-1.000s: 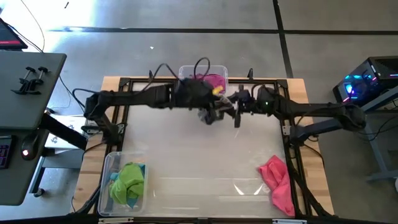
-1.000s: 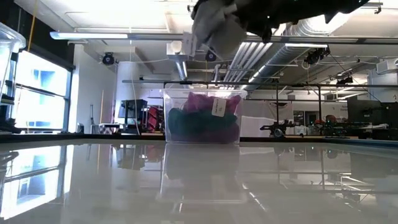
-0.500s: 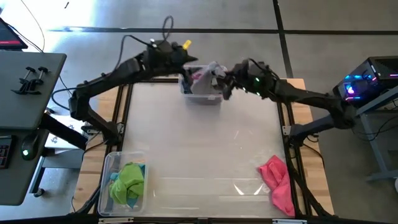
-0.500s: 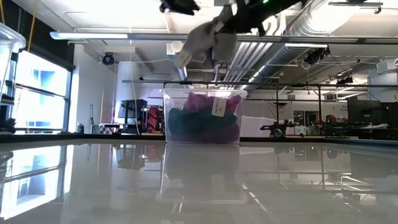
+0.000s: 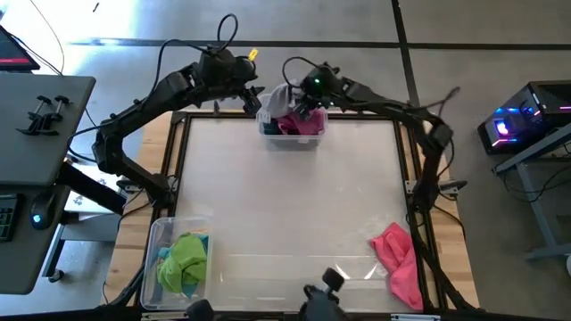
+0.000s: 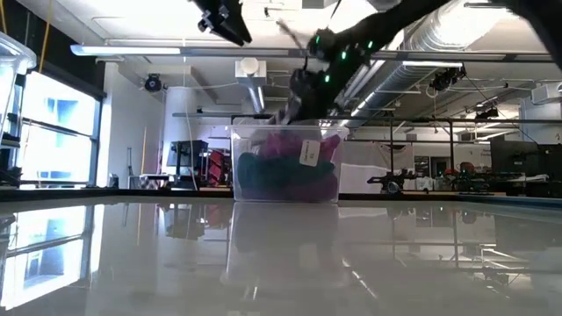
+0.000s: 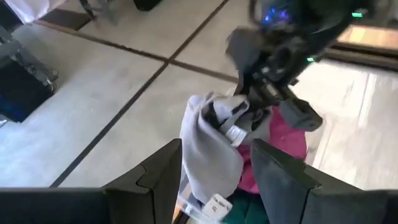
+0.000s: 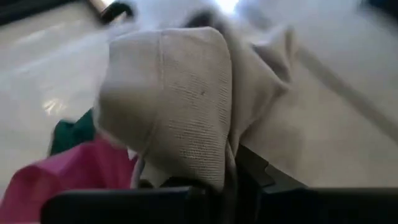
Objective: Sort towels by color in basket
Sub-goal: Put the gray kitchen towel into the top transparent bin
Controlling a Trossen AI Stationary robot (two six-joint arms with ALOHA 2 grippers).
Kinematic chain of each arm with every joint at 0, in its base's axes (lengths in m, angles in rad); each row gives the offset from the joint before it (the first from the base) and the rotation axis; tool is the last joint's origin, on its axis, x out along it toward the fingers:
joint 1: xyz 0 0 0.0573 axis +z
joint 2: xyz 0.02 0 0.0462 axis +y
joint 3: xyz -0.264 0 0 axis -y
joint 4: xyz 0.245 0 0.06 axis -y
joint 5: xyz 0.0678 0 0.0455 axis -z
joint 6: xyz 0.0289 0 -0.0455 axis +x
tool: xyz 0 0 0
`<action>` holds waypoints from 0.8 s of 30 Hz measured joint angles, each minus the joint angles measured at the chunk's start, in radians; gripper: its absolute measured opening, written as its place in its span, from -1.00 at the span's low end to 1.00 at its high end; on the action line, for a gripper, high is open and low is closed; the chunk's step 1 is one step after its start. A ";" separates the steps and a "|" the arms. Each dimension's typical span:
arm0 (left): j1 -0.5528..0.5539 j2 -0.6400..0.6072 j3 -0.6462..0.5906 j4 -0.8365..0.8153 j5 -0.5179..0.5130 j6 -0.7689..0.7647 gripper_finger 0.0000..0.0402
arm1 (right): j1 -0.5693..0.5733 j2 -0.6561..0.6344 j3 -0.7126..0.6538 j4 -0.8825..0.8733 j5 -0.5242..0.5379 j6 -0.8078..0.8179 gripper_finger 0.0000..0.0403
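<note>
The grey towel's loose end hangs over the far basket's rim; next my right gripper opens, retakes the towel and tucks it inside the basket (image 5: 298, 125).
A grey towel (image 5: 279, 96) hangs bunched from my right gripper (image 5: 302, 105), which is shut on it over the clear far basket (image 5: 310, 143). That basket holds magenta (image 8: 74, 177) and dark green (image 8: 69, 134) towels. My left gripper (image 7: 217, 177) stands open and empty just left of the basket, with the grey towel (image 7: 208, 149) beyond its fingertips. A second clear basket (image 5: 153, 242) at the near left holds lime (image 5: 187, 254) and cyan (image 5: 165, 259) towels. A pink towel (image 5: 397, 260) lies crumpled on the table at the near right. My right gripper pinches a bunched fold of the grey towel (image 8: 186, 155), several layers thick, between its two fingers. The cloth drapes over the fingers and hides the place of contact. It hangs slack below the gripper, and its lower end (image 6: 285, 116) reaches the basket's rim.
The far basket (image 6: 285, 167) stands at the middle of the table's far edge. A dark frame (image 5: 183, 134) runs around the glossy table top. A dark object (image 5: 326, 290) shows at the near edge. A desk (image 5: 36, 134) stands to the left.
Both arms have moved from the table's far middle toward the far edge. The grey towel, first between both grippers, now hangs from my right gripper alone over the far basket. My left gripper has drawn off to the basket's left.
</note>
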 joint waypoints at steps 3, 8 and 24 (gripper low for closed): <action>0.008 0.001 0.000 -0.017 0.000 -0.003 -0.11 | -0.037 0.082 0.012 -0.032 -0.155 0.036 -0.87; 0.012 0.001 0.000 -0.013 -0.005 -0.008 -0.11 | -0.060 0.143 0.017 -0.079 -0.219 0.036 -0.90; 0.025 0.001 0.000 -0.012 -0.022 0.047 -0.11 | -0.025 0.049 0.009 -0.220 -0.132 -0.075 -0.26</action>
